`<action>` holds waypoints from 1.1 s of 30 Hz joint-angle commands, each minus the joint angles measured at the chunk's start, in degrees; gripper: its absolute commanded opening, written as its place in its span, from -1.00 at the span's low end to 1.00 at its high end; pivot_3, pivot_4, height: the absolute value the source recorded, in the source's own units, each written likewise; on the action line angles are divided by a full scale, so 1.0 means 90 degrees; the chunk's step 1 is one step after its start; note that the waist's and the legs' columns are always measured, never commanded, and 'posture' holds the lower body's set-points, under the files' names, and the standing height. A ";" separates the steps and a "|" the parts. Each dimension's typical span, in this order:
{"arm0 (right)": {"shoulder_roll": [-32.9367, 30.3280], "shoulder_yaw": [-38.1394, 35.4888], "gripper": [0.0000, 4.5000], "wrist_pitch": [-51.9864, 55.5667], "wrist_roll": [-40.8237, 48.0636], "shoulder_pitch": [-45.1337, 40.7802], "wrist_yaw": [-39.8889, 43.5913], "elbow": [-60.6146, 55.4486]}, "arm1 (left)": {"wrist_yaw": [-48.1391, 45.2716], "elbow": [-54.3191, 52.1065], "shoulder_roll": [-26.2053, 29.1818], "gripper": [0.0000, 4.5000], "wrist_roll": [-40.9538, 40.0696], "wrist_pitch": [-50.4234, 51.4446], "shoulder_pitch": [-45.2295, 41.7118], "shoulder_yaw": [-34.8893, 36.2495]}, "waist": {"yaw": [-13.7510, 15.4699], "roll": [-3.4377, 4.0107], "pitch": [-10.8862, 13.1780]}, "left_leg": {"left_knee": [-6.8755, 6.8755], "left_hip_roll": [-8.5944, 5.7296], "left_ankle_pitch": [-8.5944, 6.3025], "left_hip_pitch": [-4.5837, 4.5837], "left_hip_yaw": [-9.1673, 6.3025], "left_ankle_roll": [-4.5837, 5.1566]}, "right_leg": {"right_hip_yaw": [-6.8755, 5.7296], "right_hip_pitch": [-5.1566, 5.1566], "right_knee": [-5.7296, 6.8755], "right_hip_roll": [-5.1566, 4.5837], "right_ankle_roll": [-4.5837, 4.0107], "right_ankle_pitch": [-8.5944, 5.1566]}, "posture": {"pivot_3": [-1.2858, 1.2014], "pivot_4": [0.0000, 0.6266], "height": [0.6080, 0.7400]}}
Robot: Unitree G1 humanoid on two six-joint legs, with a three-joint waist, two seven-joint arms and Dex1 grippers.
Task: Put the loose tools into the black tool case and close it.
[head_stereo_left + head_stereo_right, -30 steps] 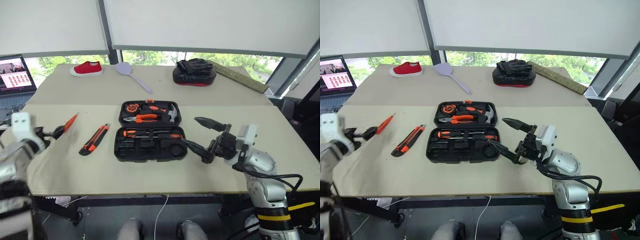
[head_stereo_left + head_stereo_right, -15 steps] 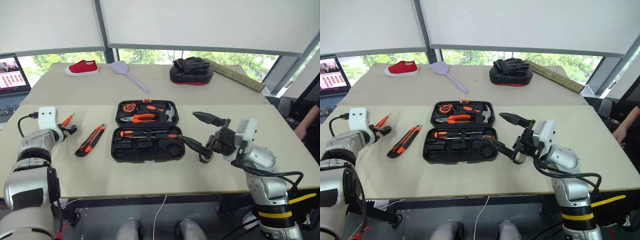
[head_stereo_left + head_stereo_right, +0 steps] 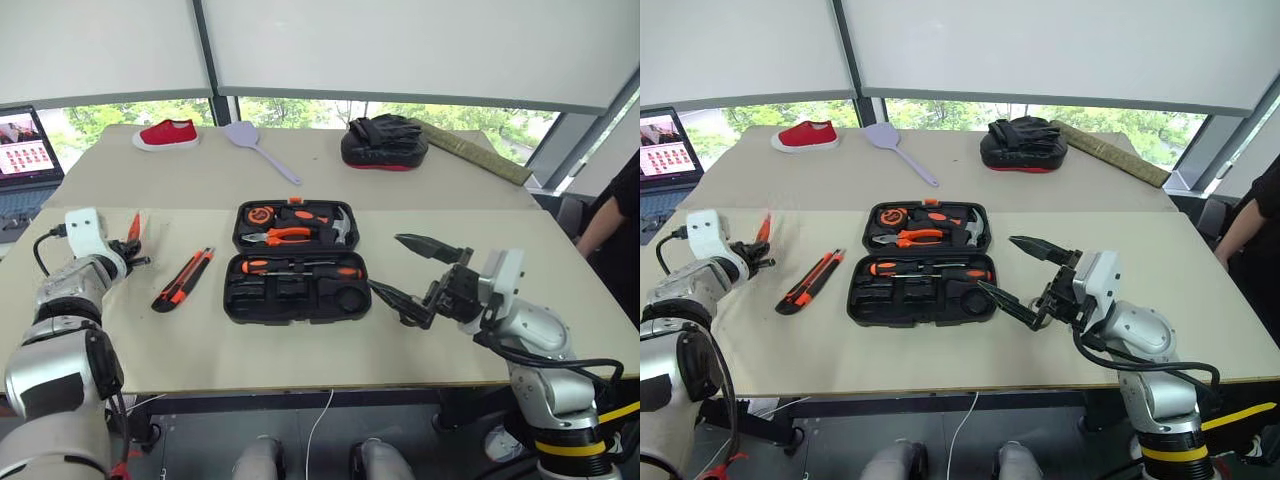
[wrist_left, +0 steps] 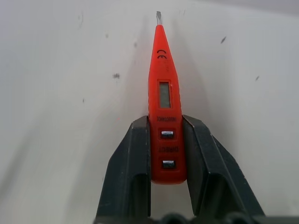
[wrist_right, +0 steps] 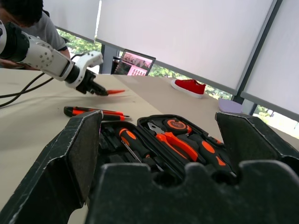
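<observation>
The orange tester pen, now clamped over the table, will be let go by my left gripper in the black tool case's near half point(image 3: 273, 282), where it will lie alongside the screwdrivers.
The slim orange tester pen point(image 4: 166, 102) sits clamped between my left gripper's point(image 4: 167, 122) two fingers, its metal tip pointing away over the table. From the head it is at the table's left side point(image 3: 133, 226). An orange-black utility knife point(image 3: 186, 277) lies between that hand and the black tool case point(image 3: 297, 318). The case lies open at the table's middle, with screwdrivers, pliers and a hammer in its recesses. My right gripper point(image 3: 385, 262) hovers open just right of the case, its fingers wide apart and empty.
At the far edge sit a red shoe point(image 3: 166, 133), a lilac spatula point(image 3: 258, 148), a black-and-red mitt point(image 3: 384, 145) and an olive roll point(image 3: 480, 152). A laptop point(image 3: 25, 150) stands at the far left. A person point(image 3: 610, 200) stands at the right edge.
My left gripper has closed on the tester pen, and the pen's tip now tilts up off the table. The right gripper stays open in about the same place.
</observation>
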 commanded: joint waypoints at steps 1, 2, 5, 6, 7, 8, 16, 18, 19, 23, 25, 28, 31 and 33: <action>-0.0195 -0.0256 1.00 -0.0008 0.0137 0.0061 0.0036 -0.0266 | -0.2492 -0.0829 0.0246 -0.78 -0.0500 -0.0775 0.0176 0.0129 | -0.0001 0.0000 0.0000 | 0.0000 0.0000 0.0000 0.0000 0.0001 0.0000 | 0.0000 0.0000 -0.0001 0.0000 -0.0001 0.0000 | 0.03 -0.52 1.00; -0.0245 -0.0297 1.00 -0.0001 0.0164 0.0082 0.0055 -0.0269 | -0.3130 -0.1054 0.0256 -0.78 -0.0602 -0.0810 0.0265 0.0090 | -0.0002 0.0000 0.0000 | 0.0000 0.0000 0.0000 -0.0001 0.0003 0.0000 | 0.0000 0.0000 -0.0002 0.0000 -0.0002 0.0001 | 0.03 -0.52 1.00; -0.0536 -0.0524 1.00 0.0080 0.0322 0.0206 0.0220 -0.0285 | -0.5005 -0.2159 0.0347 -0.78 -0.0514 -0.0895 0.0763 -0.0620 | 0.0005 0.0000 0.0000 | 0.0000 0.0001 0.0000 -0.0001 0.0005 0.0000 | 0.0001 0.0000 -0.0002 -0.0001 -0.0012 0.0005 | 0.03 -0.52 1.00; -0.0623 -0.0578 1.00 0.0103 0.0365 0.0241 0.0282 -0.0292 | -0.5401 -0.2475 0.0377 -0.78 -0.0476 -0.0903 0.0915 -0.0821 | 0.0010 0.0002 -0.0001 | 0.0002 0.0002 0.0000 -0.0001 0.0005 0.0000 | 0.0000 0.0001 -0.0003 -0.0001 -0.0016 0.0007 | 0.03 -0.52 1.00; -0.0733 -0.0645 1.00 0.0156 0.0443 0.0280 0.0347 -0.0307 | -0.5811 -0.2914 0.0409 -0.78 -0.0457 -0.0959 0.1115 -0.1056 | 0.0021 0.0002 -0.0001 | 0.0002 0.0000 0.0000 -0.0001 0.0007 0.0000 | 0.0004 0.0003 -0.0002 -0.0003 -0.0019 0.0008 | 0.03 -0.52 1.00; -0.0804 -0.0685 1.00 0.0191 0.0498 0.0304 0.0384 -0.0315 | -0.6042 -0.3199 0.0430 -0.78 -0.0463 -0.0975 0.1244 -0.1188 | 0.0027 0.0002 -0.0001 | 0.0003 0.0000 0.0000 0.0000 0.0007 0.0000 | 0.0005 0.0003 -0.0002 -0.0003 -0.0031 0.0015 | 0.03 -0.52 1.00; -0.1364 -0.0664 1.00 0.0734 0.0890 0.0202 0.0711 -0.0521 | -0.6313 -0.5311 0.0165 -0.78 -0.0036 -0.0871 0.1715 -0.2553 | 0.0062 0.0003 -0.0001 | 0.0038 0.0010 0.0000 -0.0012 0.0002 0.0002 | 0.0008 0.0004 0.0006 -0.0002 -0.0010 -0.0003 | 0.03 -0.52 1.00; -0.1344 -0.0604 1.00 0.0834 0.0892 0.0108 0.0650 -0.0553 | -0.5997 -0.5192 0.0049 -0.78 0.0304 -0.1010 0.1601 -0.2826 | 0.0058 0.0003 -0.0001 | 0.0038 0.0009 0.0000 -0.0009 0.0003 0.0003 | 0.0008 0.0003 0.0011 -0.0002 -0.0009 -0.0003 | 0.03 -0.52 1.00; -0.1325 -0.0593 1.00 0.0868 0.0882 0.0064 0.0620 -0.0552 | -0.5822 -0.5128 -0.0025 -0.78 0.0468 -0.1058 0.1539 -0.2941 | 0.0057 0.0003 -0.0001 | 0.0038 0.0010 0.0001 -0.0009 0.0002 0.0003 | 0.0008 0.0002 0.0012 0.0000 -0.0009 -0.0003 | 0.03 -0.52 1.00; -0.1253 -0.0577 1.00 0.0896 0.0819 0.0006 0.0549 -0.0538 | -0.5438 -0.4849 -0.0214 -0.78 0.0948 -0.1565 0.1337 -0.3294 | 0.0058 0.0003 -0.0001 | 0.0039 0.0009 0.0001 -0.0015 0.0002 0.0004 | 0.0009 -0.0002 0.0011 0.0001 -0.0008 -0.0003 | 0.03 -0.52 1.00; -0.1197 -0.0589 1.00 0.0873 0.0781 0.0062 0.0483 -0.0559 | -0.5406 -0.4704 -0.0248 -0.78 0.1109 -0.1840 0.1245 -0.3449 | 0.0059 0.0003 -0.0001 | 0.0039 0.0008 -0.0001 -0.0016 0.0003 0.0007 | 0.0009 -0.0001 0.0008 0.0001 -0.0006 -0.0004 | 0.03 -0.52 1.00; -0.1147 -0.0606 1.00 0.0840 0.0744 0.0199 0.0435 -0.0626 | -0.5364 -0.4577 -0.0318 -0.78 0.1183 -0.1902 0.1125 -0.3560 | 0.0061 0.0003 -0.0001 | 0.0039 0.0005 -0.0003 -0.0019 0.0003 0.0011 | 0.0010 -0.0001 0.0007 0.0001 -0.0006 -0.0004 | 0.03 -0.52 1.00; -0.1128 -0.0621 1.00 0.0823 0.0743 0.0313 0.0392 -0.0699 | -0.5234 -0.4312 -0.0346 -0.78 0.1392 -0.2081 0.0988 -0.3682 | 0.0070 0.0003 -0.0001 | 0.0040 0.0005 -0.0003 -0.0019 0.0004 0.0012 | 0.0010 -0.0001 0.0008 0.0001 -0.0005 -0.0005 | 0.03 -0.52 1.00; -0.1125 -0.0626 1.00 0.0821 0.0748 0.0374 0.0369 -0.0742 | -0.5042 -0.4113 -0.0391 -0.78 0.1550 -0.2083 0.0874 -0.3737 | 0.0067 0.0003 -0.0001 | 0.0042 0.0006 -0.0003 -0.0019 0.0003 0.0012 | 0.0010 -0.0001 0.0009 0.0001 -0.0004 -0.0005 | 0.03 -0.52 1.00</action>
